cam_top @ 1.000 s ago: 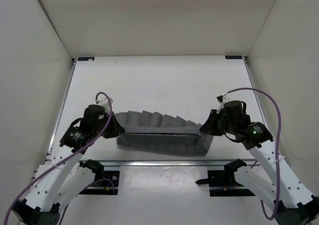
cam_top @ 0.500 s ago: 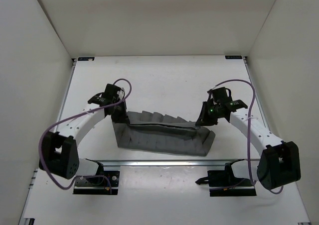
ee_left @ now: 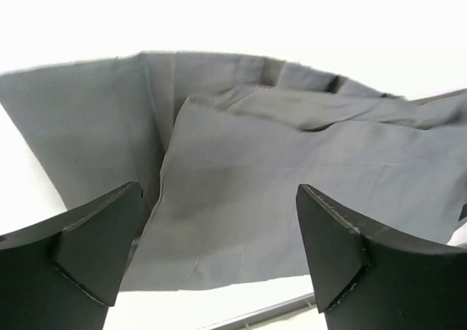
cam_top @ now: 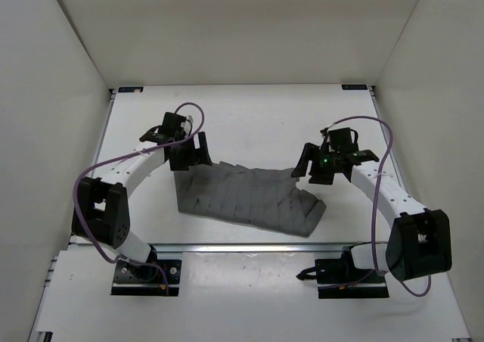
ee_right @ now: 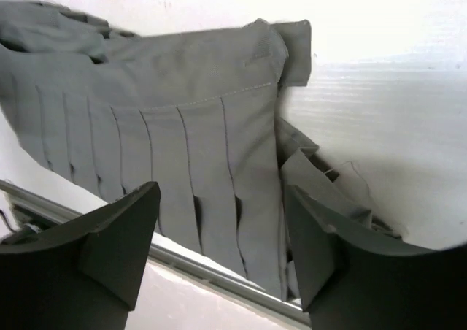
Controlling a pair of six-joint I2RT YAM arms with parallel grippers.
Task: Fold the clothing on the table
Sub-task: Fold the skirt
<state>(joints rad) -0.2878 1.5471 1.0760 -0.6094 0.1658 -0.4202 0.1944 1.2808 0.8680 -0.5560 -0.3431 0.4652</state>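
Note:
Next, my right gripper pinches the crumpled end (cam_top: 302,201) of the grey clothing, which lies near the metal rail, and then pulls it farther away together with my left gripper.
The grey pleated clothing (cam_top: 246,200) lies flat in a folded band on the white table (cam_top: 249,115), close to its near edge. My left gripper (cam_top: 192,159) hovers open over the fabric's far-left corner, holding nothing. In the left wrist view, smooth grey clothing (ee_left: 277,169) shows between the wide-apart fingers (ee_left: 95,242) of the left gripper (ee_left: 219,250). My right gripper (cam_top: 305,167) is open above the far-right corner. Its wrist view shows the pleated clothing (ee_right: 182,104) below the empty right gripper (ee_right: 219,235), with a crumpled edge on the right.
A metal rail (cam_top: 242,247) runs along the table's near edge just in front of the fabric, with both arm bases in front of it. The same metal rail (ee_right: 211,271) shows in the right wrist view. White walls (cam_top: 53,92) enclose the left, right and back.
Both grippers have opened and let go of the clothing, then drawn slightly away towards the far side. The lifted edge has dropped, and the fabric now lies flat over itself.

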